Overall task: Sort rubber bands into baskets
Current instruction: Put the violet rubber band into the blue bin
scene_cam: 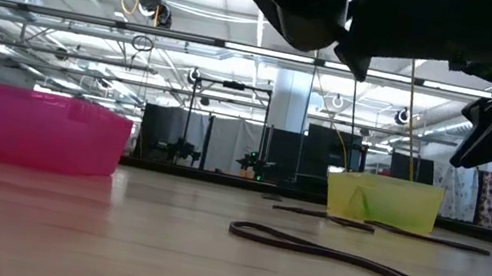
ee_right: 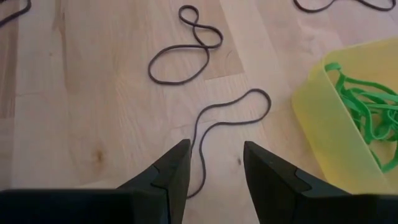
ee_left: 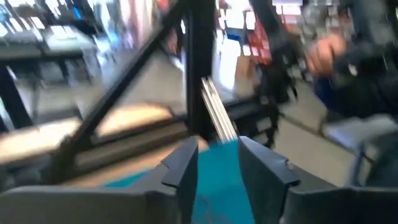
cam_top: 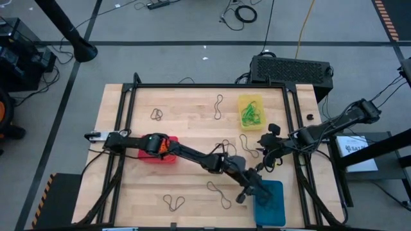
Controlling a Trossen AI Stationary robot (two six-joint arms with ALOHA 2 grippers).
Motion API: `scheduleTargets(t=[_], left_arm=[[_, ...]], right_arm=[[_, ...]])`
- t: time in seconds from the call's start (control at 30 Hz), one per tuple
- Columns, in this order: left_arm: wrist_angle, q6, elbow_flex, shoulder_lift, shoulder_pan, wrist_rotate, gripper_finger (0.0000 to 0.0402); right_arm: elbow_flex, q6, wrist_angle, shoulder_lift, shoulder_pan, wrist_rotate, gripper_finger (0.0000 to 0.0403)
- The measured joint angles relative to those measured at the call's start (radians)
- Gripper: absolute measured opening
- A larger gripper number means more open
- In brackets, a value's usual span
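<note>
The twisted rubber band has a small loop (cam_top: 217, 149) (ee_right: 188, 12), and my right gripper will reach past the dark rubber band beside the yellow basket and close on it.
Three baskets stand on the wooden table. The red one (cam_top: 157, 149) holds orange rubber bands, the yellow one (cam_top: 252, 110) holds green ones (ee_right: 364, 106), and the blue one (cam_top: 270, 202) is at the near right. Several dark rubber bands (cam_top: 218, 106) lie loose on the wood. My left gripper (cam_top: 255, 192) reaches across the table and stands open over the blue basket (ee_left: 217, 162), with nothing showing between its fingers. My right gripper (cam_top: 262, 147) hangs open, slanting down, well above the table (ee_right: 230, 115) beside the yellow basket (ee_right: 336, 124).
Black frame rails (cam_top: 128, 109) run along the table's sides and far edge. A black box (cam_top: 290, 68) stands behind the far edge. More dark bands lie near the front edge (cam_top: 173, 202) and at the far left (cam_top: 156, 115). My left arm spans the middle of the table.
</note>
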Motion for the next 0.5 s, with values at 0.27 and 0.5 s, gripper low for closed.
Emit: scheduleTargets(t=[0.27,0.5], left_arm=[[-0.71,0.208,0.002,-0.225,0.042,-0.064,0.0131],[-1.22,0.218,-0.001,-0.385,0.068,-0.343,0.0131]], right_arm=[[0.0,0.064,0.008,0.0,-0.002,0.139,0.0141],[0.0,0.026,0.065,0.001,-0.002,0.205,0.0141]])
